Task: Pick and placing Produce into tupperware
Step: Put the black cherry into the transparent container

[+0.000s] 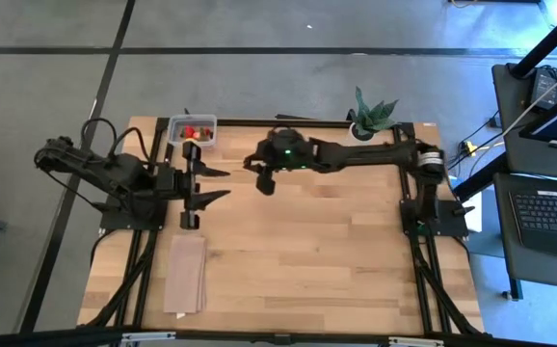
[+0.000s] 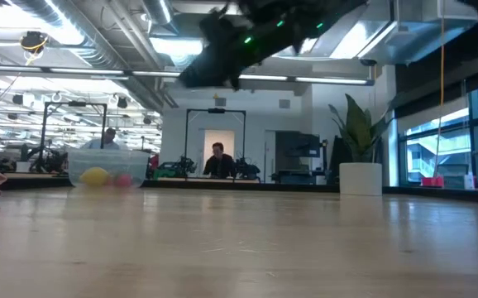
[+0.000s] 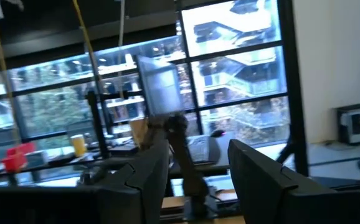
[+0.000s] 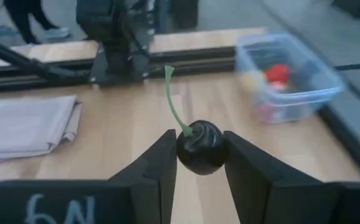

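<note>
Next, my right gripper releases the dark cherry on the bare table [image 1: 248, 189] just beyond the fingertips of my left gripper.
A dark cherry [image 4: 200, 148] with a green stem [image 4: 174, 99] sits between the fingers of my right gripper [image 1: 265, 181], which hangs high above the table middle and also shows in the low view [image 2: 214, 66]. The clear tupperware [image 1: 192, 130] stands at the far left of the table. It holds red and yellow fruit pieces [image 4: 278, 73], which show through its wall in the low view [image 2: 107, 174]. My left gripper [image 1: 216, 184] is open and empty, just near of the tupperware, with its fingers [image 3: 149, 168] pointing toward the table's right. My right gripper pinches the cherry by its two round sides [image 4: 184, 149] between its two fingers. The stem stands up and away from the fingers. The cherry is lifted clear of the table.
A flat tan cloth [image 1: 186, 273] lies near the left front of the table and also shows in the right wrist view [image 4: 24, 124]. A spiky green plant in a white pot [image 1: 370, 118] stands at the far edge. People sit in the room behind [image 2: 217, 161].
</note>
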